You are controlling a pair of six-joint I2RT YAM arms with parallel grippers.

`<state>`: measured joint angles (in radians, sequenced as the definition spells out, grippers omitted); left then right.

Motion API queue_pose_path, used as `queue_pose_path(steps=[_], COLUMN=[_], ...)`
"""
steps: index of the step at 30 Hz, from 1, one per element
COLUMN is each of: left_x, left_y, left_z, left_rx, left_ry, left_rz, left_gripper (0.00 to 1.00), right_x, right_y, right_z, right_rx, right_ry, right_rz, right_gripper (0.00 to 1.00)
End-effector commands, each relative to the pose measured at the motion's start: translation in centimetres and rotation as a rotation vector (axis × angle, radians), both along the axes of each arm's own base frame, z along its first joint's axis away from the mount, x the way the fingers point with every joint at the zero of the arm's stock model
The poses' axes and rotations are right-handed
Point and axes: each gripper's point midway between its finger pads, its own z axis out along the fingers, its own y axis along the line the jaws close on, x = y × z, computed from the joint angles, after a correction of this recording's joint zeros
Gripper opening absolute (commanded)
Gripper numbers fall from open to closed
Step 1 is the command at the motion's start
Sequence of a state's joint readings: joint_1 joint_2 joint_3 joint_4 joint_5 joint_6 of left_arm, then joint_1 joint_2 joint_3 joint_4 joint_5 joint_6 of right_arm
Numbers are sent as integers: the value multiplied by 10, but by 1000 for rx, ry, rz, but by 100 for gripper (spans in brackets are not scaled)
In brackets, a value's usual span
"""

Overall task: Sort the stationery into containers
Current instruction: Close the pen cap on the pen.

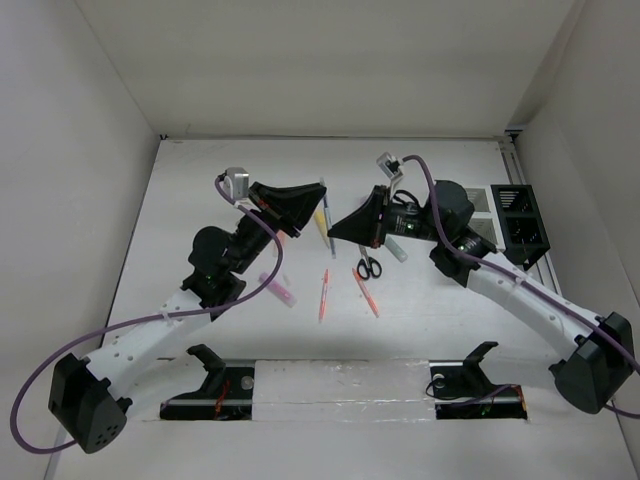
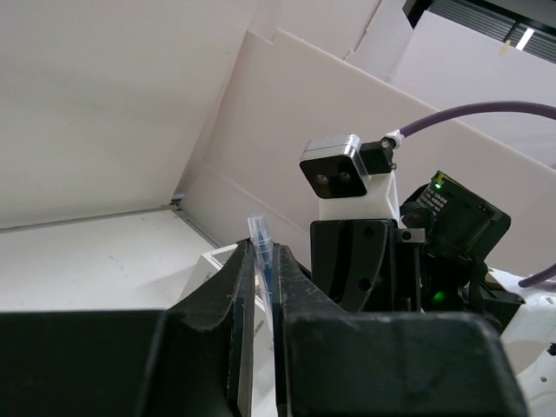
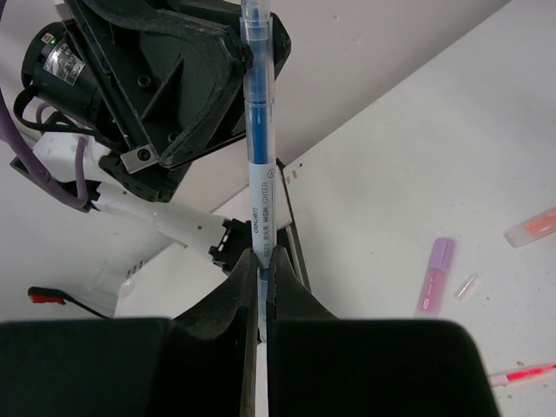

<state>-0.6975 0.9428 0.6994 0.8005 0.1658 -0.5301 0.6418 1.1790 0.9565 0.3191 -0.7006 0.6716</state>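
Observation:
I should let go of the blue highlighter, now held in the air between both grippers, with my right gripper inside the far compartment of the white mesh box point(image 1: 477, 202).
A blue highlighter point(image 3: 259, 156) with a white label is held in the air between both grippers. My right gripper point(image 3: 262, 261) is shut on its near end, and its far end sits between the jaws of my left gripper point(image 2: 263, 252), which is closed on it point(image 2: 261, 248). In the top view the two grippers point(image 1: 316, 206) point(image 1: 338, 228) meet nose to nose over the table's middle, with the highlighter point(image 1: 324, 215) between them. The black mesh box point(image 1: 521, 226) and the white mesh box point(image 1: 479, 203) stand at the right.
On the table lie black-handled scissors point(image 1: 368, 266), two thin orange-red pens point(image 1: 324, 293) point(image 1: 366, 292), a purple highlighter point(image 1: 279, 289) and a green highlighter point(image 1: 396, 251). The right wrist view shows the purple highlighter point(image 3: 435, 276) and an orange one point(image 3: 530, 228).

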Motion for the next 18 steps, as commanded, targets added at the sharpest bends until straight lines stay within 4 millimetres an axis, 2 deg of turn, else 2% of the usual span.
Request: queue_pose_path(steps=[1, 5, 15, 18], left_x=[-18, -18, -18, -18], left_y=[-25, -23, -23, -21], left_z=[-84, -85, -88, -82], left_rx=[215, 213, 213, 211], left_ry=[150, 153, 153, 155], left_rz=[-158, -148, -148, -136], left_gripper=[0, 0, 0, 0], right_x=[10, 7, 4, 4], right_y=[-21, -22, -22, -18], right_z=[125, 134, 133, 124], right_rx=[275, 297, 292, 263], right_ry=[-300, -280, -283, -302], right_rz=[-121, -111, -92, -92], right_gripper=[0, 0, 0, 0])
